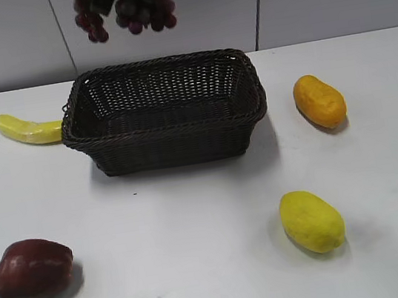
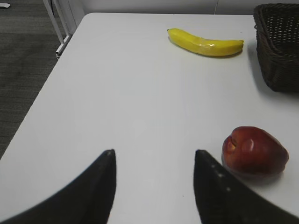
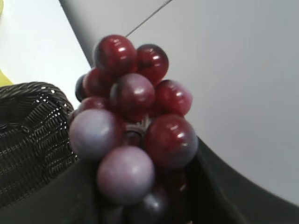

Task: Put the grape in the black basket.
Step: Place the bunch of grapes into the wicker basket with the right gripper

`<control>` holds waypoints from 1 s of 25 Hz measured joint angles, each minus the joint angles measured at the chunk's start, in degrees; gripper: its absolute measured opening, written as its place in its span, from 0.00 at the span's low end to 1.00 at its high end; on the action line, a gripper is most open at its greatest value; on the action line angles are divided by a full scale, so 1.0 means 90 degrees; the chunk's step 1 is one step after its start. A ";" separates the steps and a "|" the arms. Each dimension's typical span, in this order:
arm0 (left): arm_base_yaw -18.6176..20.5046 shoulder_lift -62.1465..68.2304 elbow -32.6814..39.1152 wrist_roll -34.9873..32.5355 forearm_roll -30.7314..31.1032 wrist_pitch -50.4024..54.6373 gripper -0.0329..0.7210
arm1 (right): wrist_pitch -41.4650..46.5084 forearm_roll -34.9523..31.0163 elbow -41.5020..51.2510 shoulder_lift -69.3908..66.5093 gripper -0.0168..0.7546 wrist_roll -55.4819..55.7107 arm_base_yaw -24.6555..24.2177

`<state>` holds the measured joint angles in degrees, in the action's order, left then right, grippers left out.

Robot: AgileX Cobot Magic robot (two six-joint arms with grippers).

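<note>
My right gripper is going to the black basket. It will let go of the grape on the middle of the black basket's bottom (image 1: 157, 106), inside its woven sides.
The grape (image 1: 124, 9), a bunch of dark red and purple balls, hangs at the top edge of the exterior view, above the back of the black basket (image 1: 166, 128). In the right wrist view my right gripper (image 3: 140, 186) is shut on the grape (image 3: 133, 116), with the basket's woven rim (image 3: 28, 135) below at the left. The right gripper itself is out of the exterior view. My left gripper (image 2: 154, 154) is open and empty over bare table, left of the dark red apple (image 2: 254, 151). The basket's corner (image 2: 278, 46) shows at that view's upper right.
A banana (image 1: 27, 129) lies left of the basket. An orange mango (image 1: 319, 101) lies to its right and a yellow lemon-like fruit (image 1: 312, 220) at the front right. The apple (image 1: 32, 270) sits at the front left. The table's left edge (image 2: 42, 88) drops to dark floor.
</note>
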<state>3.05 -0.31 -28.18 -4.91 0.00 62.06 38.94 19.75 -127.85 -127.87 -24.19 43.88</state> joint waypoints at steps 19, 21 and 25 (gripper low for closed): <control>0.0000 0.0000 0.0000 0.0000 0.0000 0.0000 0.70 | 0.0963 -0.0846 0.0024 -0.1194 0.45 0.0552 -0.0028; 0.0000 0.0000 0.0000 0.0000 0.0000 0.0000 0.70 | 0.1126 -0.0884 0.0024 -0.1194 0.47 0.0553 -0.0028; 0.0000 0.0000 0.0000 0.0000 0.0000 0.0000 0.70 | 0.1340 -0.0898 0.0024 -0.1194 0.69 0.0553 -0.0028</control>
<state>3.05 -0.31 -28.18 -4.91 0.00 62.06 51.00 11.68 -127.63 -138.62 -19.22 43.62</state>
